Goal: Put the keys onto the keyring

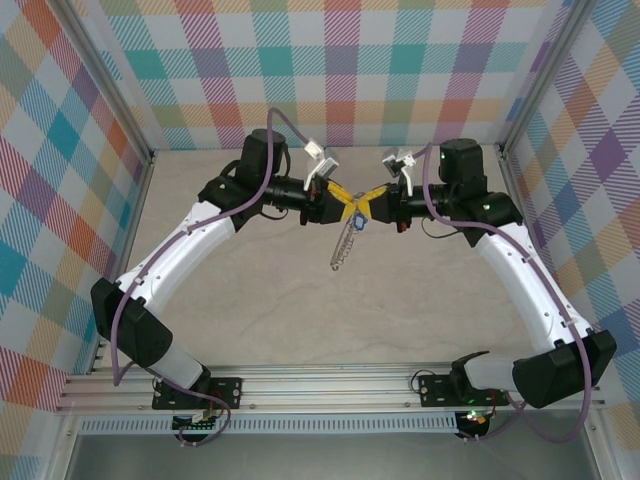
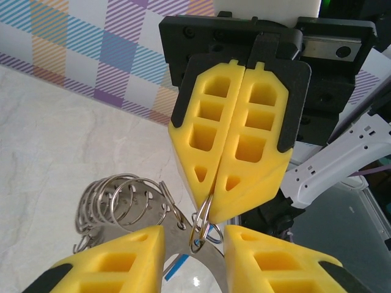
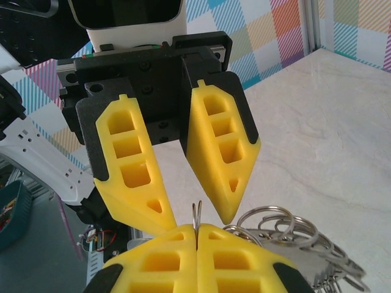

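My right gripper is pinching the split ring above the blue tag. My left gripper needs to take that ring first, and then my right gripper can grip the blue tag [image 1: 360,222].
Both grippers meet in mid-air over the middle of the table. My right gripper [image 3: 197,232] is shut on a small split ring [image 3: 197,212], which stands upright out of its fingertips. The keyring [image 2: 122,198], a grey metal hoop fringed with wire loops, hangs below that ring [image 1: 345,248]. A blue tag [image 2: 176,267] shows beside the hoop, and I cannot make out the key itself. My left gripper [image 2: 195,237] faces the right one with its jaws apart, one fingertip on each side of the split ring [image 2: 203,215] and neither touching it.
The beige tabletop [image 1: 330,320] lies well below the hanging hoop. Plaid walls stand at the left, back and right. A metal rail [image 1: 330,385] with both arm bases runs along the near edge.
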Controlling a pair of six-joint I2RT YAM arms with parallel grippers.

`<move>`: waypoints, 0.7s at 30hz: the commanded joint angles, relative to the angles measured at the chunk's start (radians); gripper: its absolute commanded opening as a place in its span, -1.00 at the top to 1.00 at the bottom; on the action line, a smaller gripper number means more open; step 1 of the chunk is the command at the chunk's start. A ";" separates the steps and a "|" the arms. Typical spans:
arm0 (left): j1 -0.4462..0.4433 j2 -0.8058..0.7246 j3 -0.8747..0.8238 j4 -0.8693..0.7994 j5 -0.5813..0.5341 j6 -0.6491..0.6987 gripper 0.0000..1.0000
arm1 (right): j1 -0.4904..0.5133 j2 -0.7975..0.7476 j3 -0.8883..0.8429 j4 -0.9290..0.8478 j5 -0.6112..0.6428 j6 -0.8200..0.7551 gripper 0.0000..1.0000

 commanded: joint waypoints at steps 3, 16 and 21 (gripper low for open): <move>0.006 0.010 0.029 0.054 0.027 -0.027 0.41 | 0.007 -0.004 0.000 0.057 -0.055 0.005 1.00; -0.008 0.035 0.034 0.088 0.030 -0.051 0.59 | 0.021 0.018 0.006 0.065 -0.066 0.005 1.00; -0.013 0.044 0.034 0.107 0.029 -0.063 1.00 | 0.025 0.020 0.003 0.064 -0.065 0.005 1.00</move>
